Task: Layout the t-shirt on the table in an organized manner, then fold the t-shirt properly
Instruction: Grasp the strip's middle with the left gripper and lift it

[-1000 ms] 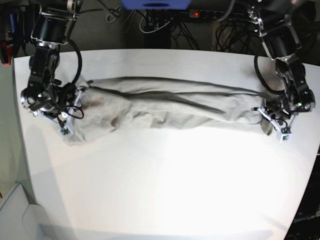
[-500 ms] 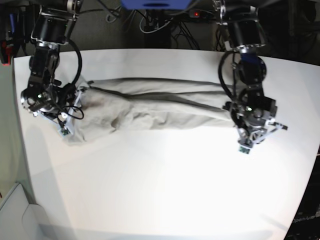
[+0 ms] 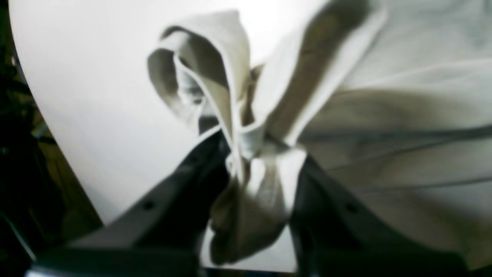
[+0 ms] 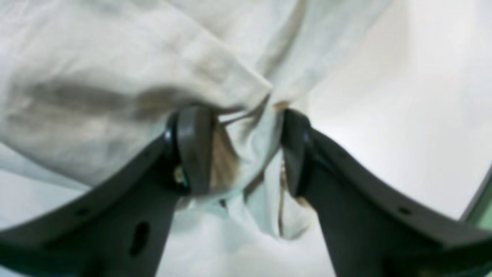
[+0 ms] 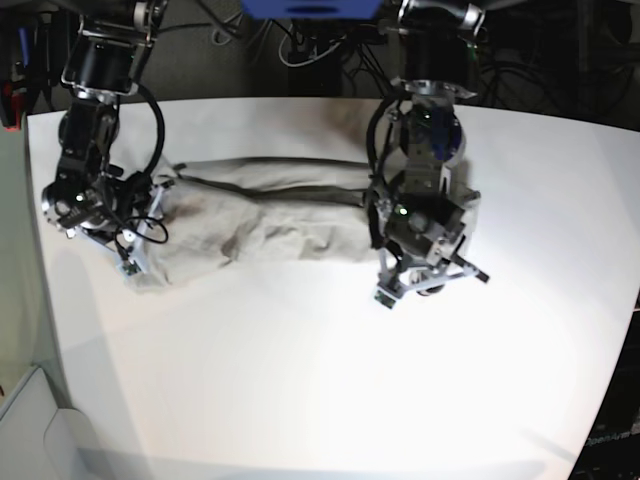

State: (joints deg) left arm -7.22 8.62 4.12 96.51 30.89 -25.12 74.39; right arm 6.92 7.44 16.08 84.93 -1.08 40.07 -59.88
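My left gripper needs to release the bunched end of the t-shirt at the far edge of the wrinkled band's middle (image 5: 272, 268).
The light grey-beige t-shirt (image 5: 270, 205) lies as a long wrinkled band across the far half of the white table (image 5: 300, 380). On the base view's left, my right gripper (image 5: 135, 245) holds the shirt's end. The right wrist view shows bunched t-shirt (image 4: 115, 57) between its fingers, so the gripper (image 4: 242, 150) is shut on it. My left gripper (image 5: 395, 270) stands near the table's middle over the shirt's other end. In the left wrist view this gripper (image 3: 261, 152) is shut on a twisted, lifted bunch of t-shirt (image 3: 403, 115).
Cables and a power strip (image 5: 390, 28) lie behind the table's far edge. A pale box (image 5: 30, 430) sits off the near left corner. The table's right edge runs well away from my left gripper's side, across bare table, with dark floor (image 3: 23, 154) beyond it.
My left arm has swung from the table's right edge toward the middle, carrying its end of the shirt along, so the band is now shorter. The right arm has stayed put.
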